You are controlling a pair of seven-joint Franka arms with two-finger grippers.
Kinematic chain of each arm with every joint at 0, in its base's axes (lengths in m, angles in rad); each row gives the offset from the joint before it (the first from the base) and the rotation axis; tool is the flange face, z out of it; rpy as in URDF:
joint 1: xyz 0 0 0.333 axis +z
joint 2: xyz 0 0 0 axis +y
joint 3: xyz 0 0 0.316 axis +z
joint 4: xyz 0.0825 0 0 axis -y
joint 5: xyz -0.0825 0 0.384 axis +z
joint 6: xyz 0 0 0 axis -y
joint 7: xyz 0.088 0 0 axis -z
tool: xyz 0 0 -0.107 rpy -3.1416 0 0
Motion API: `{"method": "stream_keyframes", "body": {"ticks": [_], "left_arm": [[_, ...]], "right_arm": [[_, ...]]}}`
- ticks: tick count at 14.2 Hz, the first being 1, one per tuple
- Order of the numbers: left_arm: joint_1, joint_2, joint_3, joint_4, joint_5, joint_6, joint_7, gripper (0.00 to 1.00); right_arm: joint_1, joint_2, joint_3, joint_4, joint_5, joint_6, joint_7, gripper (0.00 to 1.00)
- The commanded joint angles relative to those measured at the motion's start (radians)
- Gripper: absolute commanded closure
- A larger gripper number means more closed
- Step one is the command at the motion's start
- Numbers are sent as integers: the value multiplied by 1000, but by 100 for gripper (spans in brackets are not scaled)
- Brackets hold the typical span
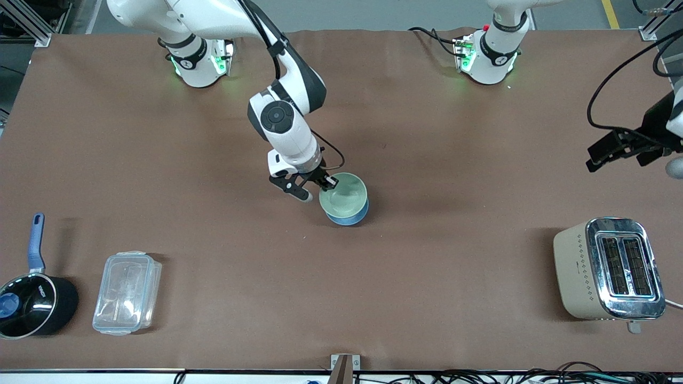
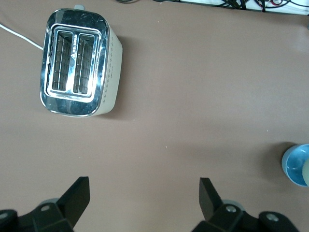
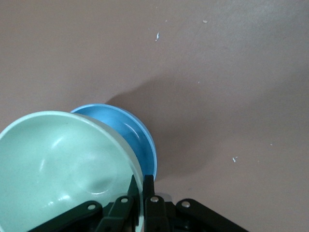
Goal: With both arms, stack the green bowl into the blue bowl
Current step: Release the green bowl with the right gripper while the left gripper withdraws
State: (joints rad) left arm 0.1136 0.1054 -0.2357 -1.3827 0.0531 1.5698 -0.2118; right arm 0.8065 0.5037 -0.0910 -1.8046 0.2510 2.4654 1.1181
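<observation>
The green bowl, now held just above the blue bowl, will be let go by my right gripper nested at a tilt inside the blue bowl (image 1: 346, 204) (image 3: 103, 157), near the middle of the table.
The pale green bowl (image 1: 344, 193) is held just above the sky-blue bowl (image 1: 349, 216) near the middle of the table. My right gripper (image 1: 323, 183) is shut on the green bowl's rim, on the side toward the right arm's end. In the right wrist view the green bowl (image 3: 63, 169) is pinched at its rim between the fingers (image 3: 149, 186), with the blue bowl (image 3: 130, 133) under and beside it. My left gripper (image 1: 605, 154) is open and empty, up over the table near the left arm's end; its view shows both fingers (image 2: 77, 193) wide apart and the bowls (image 2: 297, 164) at the edge.
A cream and chrome toaster (image 1: 608, 269) stands near the left arm's end, nearer the front camera. A clear lidded plastic box (image 1: 127, 292) and a black saucepan with a blue handle (image 1: 32, 301) sit at the right arm's end, near the front edge.
</observation>
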Motion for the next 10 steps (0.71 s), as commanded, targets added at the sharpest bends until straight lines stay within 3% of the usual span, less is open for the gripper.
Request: {"method": "stream_keyframes", "body": {"ticks": [1,4,10], "left_arm": [[-75,-82,106,-94,-2,6,29,0],[-127,-142,190,-171,-13,12,83,0],[-124,-156,190,-196,-10,7,74,0]], "right_arm": [[19,15,-9,18,-2,13,29,98],[28,39,-9,16,-1,52,68,98],[25,44,-9,13,-1,53,69,96]]}}
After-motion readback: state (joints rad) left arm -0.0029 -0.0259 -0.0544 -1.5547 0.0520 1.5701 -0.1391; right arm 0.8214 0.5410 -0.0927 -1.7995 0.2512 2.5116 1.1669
